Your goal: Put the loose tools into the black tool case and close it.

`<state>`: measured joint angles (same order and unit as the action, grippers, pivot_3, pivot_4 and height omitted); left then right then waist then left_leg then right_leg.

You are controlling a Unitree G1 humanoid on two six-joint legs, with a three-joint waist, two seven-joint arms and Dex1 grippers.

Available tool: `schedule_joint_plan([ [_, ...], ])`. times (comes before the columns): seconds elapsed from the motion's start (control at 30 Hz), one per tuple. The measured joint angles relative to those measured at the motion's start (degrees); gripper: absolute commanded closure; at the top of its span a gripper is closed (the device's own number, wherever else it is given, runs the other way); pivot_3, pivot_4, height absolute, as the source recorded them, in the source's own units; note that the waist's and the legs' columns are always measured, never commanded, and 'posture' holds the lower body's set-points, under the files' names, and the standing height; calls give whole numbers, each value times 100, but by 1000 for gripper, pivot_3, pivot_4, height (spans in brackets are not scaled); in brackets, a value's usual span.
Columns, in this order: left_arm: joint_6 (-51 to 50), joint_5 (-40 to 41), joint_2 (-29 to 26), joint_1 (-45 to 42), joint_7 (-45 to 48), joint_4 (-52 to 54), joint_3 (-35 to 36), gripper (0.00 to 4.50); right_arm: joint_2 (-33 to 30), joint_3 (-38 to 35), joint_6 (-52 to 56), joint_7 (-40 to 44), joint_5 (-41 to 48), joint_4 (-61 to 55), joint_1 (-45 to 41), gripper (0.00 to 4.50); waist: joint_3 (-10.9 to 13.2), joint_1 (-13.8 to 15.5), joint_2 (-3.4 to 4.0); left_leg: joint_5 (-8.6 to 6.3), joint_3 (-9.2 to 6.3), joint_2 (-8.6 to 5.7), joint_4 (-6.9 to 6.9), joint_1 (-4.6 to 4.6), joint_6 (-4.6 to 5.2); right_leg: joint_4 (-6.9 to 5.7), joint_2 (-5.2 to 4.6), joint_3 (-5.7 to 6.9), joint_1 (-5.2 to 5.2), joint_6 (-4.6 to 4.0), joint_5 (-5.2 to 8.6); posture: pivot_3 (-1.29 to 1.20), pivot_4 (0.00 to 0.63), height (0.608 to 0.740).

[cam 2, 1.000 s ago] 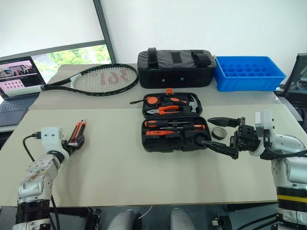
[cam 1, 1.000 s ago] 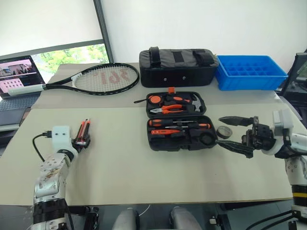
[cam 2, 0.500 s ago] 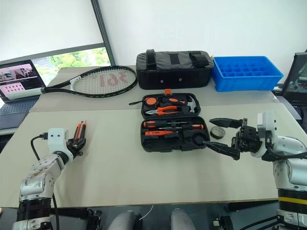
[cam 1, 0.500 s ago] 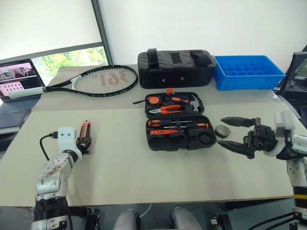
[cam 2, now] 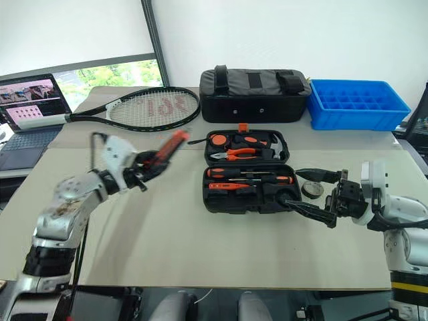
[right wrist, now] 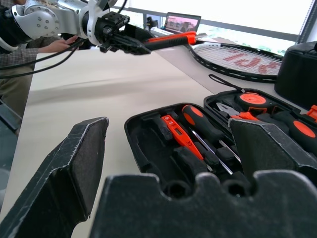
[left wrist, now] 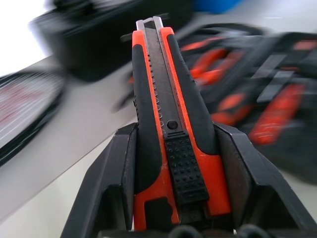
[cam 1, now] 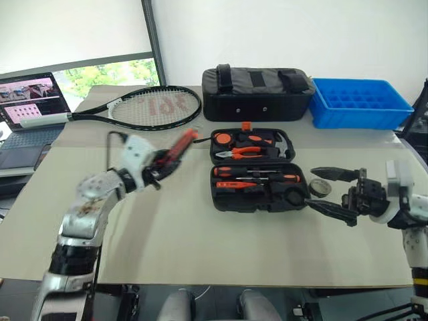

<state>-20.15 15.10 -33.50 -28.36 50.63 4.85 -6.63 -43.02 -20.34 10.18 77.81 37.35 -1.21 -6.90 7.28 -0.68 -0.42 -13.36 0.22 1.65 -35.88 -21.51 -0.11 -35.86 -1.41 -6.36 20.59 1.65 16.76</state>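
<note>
Next, my left gripper releases the utility knife in the empty front slot of the black tool case's near half (cam 1: pixel 254 198). The knife is now raised above the table.
The black tool case (cam 1: pixel 258 204) lies open at mid table, with screwdrivers, pliers and a hammer in its slots. My left gripper (cam 1: pixel 164 162) is raised above the table to the left of the case, shut on the orange-and-black utility knife (left wrist: pixel 163 94), whose tip points toward the case. My right gripper (cam 2: pixel 293 188) hovers open at the case's right end, fingers pointing at it. The small tan tape roll (cam 1: pixel 321 188) lies on the table beside that end, seen between the right fingers (cam 1: pixel 338 173).
Behind the case stand a black fabric bag (cam 1: pixel 257 93) and a blue crate (cam 1: pixel 361 101). A tennis racket (cam 1: pixel 154 105) lies at the back left, with a laptop (cam 1: pixel 30 100) at the far left edge.
My left gripper shut on the utility knife, lifted it off the table and swung right toward the case. The right gripper stayed open in place.
</note>
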Motion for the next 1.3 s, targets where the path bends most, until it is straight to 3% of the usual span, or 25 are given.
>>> schedule_joint_plan([
  [0.23, 998, -715, 398, -1237, 1443, -1338, -1423, 2720, 24, -414, 1, -286, 132, -579, 662, 0, 7, -44, -3, 1, 2, 2, -10, -30, 2, -4, 13, -8, 3, 4, 3, 0, 150, 707],
  [0.43, 1276, -1215, 918, -1678, 1761, -2068, -1987, 2720, 79, -739, 1, -533, 230, -991, 1240, 0, 16, -47, -9, 1, -4, 2, -16, -52, 2, -7, 17, -7, 10, 15, 9, 0, 150, 707],
  [0.7, 1105, -1626, 1323, -1739, 1585, -2283, -2104, 2720, 196, -991, 1, -733, 348, -1324, 1714, 0, 18, -45, -6, 1, -2, -1, -24, -55, 2, -16, 17, -19, 11, 32, 19, 0, 150, 707],
  [1.27, 715, -2000, 1721, -2120, 1594, -2826, -2227, 2720, 287, -987, -100, -801, 392, -1329, 1721, 0, 16, -18, -3, 1, -3, -4, -37, -53, 3, -21, 18, -20, 10, 39, 23, 0, 150, 707],
  [1.3, 712, -2000, 1725, -2122, 1598, -2828, -2227, 2220, 288, -986, -102, -801, 392, -1329, 1721, 0, 16, -18, -3, 1, -3, -4, -38, -53, 3, -21, 18, -21, 10, 39, 23, 0, 150, 707],
])
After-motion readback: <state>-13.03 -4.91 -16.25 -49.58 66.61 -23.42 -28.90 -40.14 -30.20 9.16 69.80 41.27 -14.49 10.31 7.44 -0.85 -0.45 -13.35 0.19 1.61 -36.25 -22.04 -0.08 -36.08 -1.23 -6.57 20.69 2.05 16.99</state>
